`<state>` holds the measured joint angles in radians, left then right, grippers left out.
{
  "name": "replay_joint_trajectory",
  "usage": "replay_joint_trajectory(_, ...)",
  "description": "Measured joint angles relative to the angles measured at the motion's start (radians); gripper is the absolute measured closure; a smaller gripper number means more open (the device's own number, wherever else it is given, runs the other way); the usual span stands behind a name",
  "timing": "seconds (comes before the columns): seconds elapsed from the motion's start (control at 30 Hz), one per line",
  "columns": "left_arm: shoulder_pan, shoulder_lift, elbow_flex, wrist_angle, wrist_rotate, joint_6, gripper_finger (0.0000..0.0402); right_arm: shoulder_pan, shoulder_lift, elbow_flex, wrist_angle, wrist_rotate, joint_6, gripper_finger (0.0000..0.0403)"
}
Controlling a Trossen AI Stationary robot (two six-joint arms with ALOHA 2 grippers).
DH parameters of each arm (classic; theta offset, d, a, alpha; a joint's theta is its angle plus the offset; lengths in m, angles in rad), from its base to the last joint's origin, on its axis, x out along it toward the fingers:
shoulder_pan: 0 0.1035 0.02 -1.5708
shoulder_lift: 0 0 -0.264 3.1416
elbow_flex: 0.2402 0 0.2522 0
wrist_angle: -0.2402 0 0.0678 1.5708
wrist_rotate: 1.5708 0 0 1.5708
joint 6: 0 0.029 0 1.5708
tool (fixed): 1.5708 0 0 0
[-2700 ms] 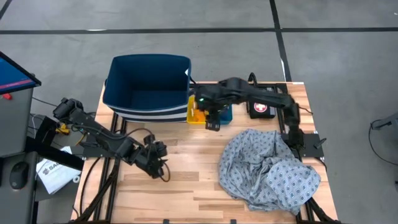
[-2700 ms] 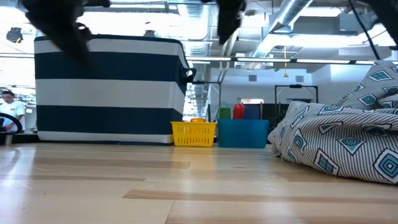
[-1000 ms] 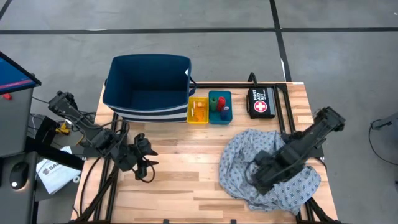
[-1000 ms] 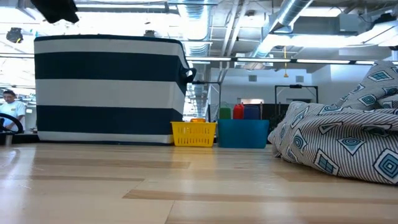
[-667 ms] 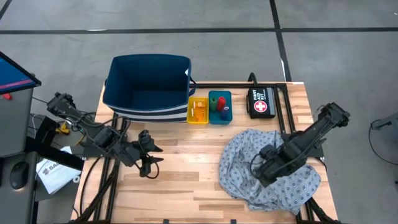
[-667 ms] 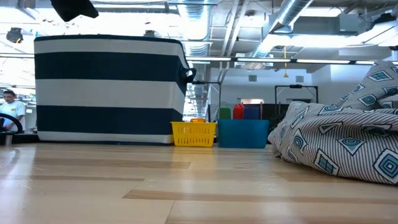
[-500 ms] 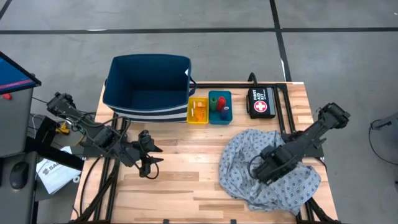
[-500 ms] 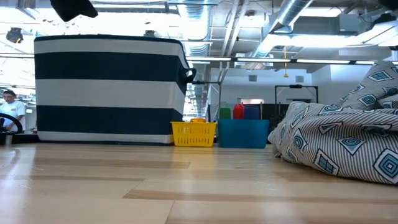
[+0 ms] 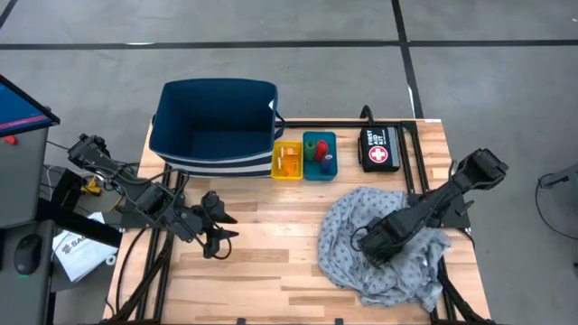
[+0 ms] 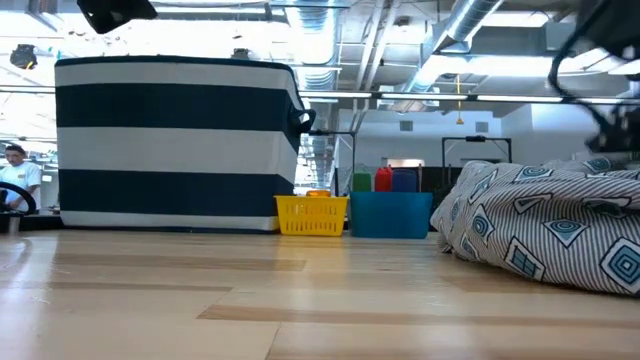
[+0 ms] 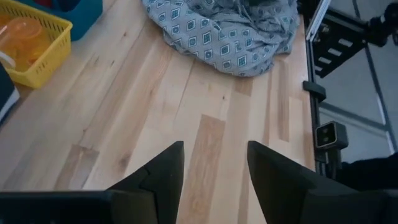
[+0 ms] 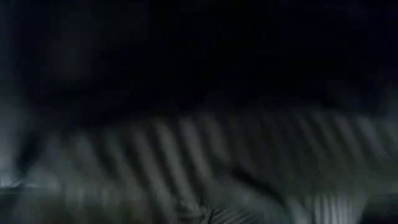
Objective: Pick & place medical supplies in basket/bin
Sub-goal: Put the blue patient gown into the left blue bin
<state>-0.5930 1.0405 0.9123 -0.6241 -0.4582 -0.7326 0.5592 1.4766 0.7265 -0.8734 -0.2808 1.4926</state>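
Note:
The fingers of my right gripper already press into the gown cloth (image 9: 368, 253), but it's too early to close them here; they will move further first and then close on the cloth.
The grey-blue dotted gown cloth (image 9: 348, 226) lies in a crumpled heap on the table's right half, also seen in the low view as the gown cloth (image 10: 540, 230). My right gripper (image 9: 363, 242) is sunk into the heap's middle, pointing steeply down. The navy striped basket (image 9: 217, 86) stands at the far left. Beside it are the yellow tray (image 9: 288, 161) holding orange bottles and the teal tray (image 9: 319, 155) holding green, red and blue rolls. My left gripper (image 11: 214, 162) hovers open over the bare left half of the table. My right gripper presses into the middle of the gown cloth (image 9: 384, 221) from above, pointing steeply down. Its fingertips are buried in the folds, so the kind of hold does not show. The cloth rests on the table, dented in around the gripper.
A black pouch (image 9: 379, 149) with a red-and-white cross lies at the far right, behind the cloth. Bare wood (image 9: 271, 244) stretches between my two grippers. A person shows far off in the room, at the left of the low view.
My right gripper has come down into the gown cloth, moving slightly toward the table's left. The heap's top has sunk and flattened, and its right edge has drawn inward.

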Motion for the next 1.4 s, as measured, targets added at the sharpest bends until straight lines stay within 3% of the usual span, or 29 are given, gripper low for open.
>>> replay_joint_trajectory(0.13,0.0,0.0,0.0,0.004,0.009,-0.033,0.0234,-0.027,-0.013,-0.127,0.225,-0.042,0.057,0.0158)
replay_joint_trajectory(0.3,0.0,0.0,0.0,0.006,0.022,-0.065,0.0234,-0.084,-0.007,-0.116,0.251,-0.017,-0.048,0.0187)
replay_joint_trajectory(0.43,0.009,0.0,0.0,0.005,0.022,-0.093,0.0234,-0.144,0.004,-0.058,0.406,0.16,-0.164,0.0275)
replay_joint_trajectory(0.57,0.019,0.0,0.0,0.005,0.022,-0.12,0.0234,-0.198,0.005,-0.022,0.482,0.204,-0.199,0.0383)
replay_joint_trajectory(0.77,0.019,0.0,0.0,0.011,0.038,-0.144,0.0234,-0.259,0.004,0.112,0.598,0.274,-0.27,0.0395)
replay_joint_trajectory(1.03,-0.002,0.0,0.0,0.019,0.169,-0.155,0.0234,-0.285,0.002,0.358,0.599,0.314,-0.397,0.0398)
replay_joint_trajectory(1.2,-0.051,0.0,0.0,0.074,0.162,-0.131,0.023,-0.285,0.001,0.453,0.749,0.319,-0.43,0.0398)
replay_joint_trajectory(1.4,-0.03,0.003,0.0,0.188,0.041,-0.027,0.0192,-0.316,0.001,0.484,0.938,0.343,-0.446,0.0398)
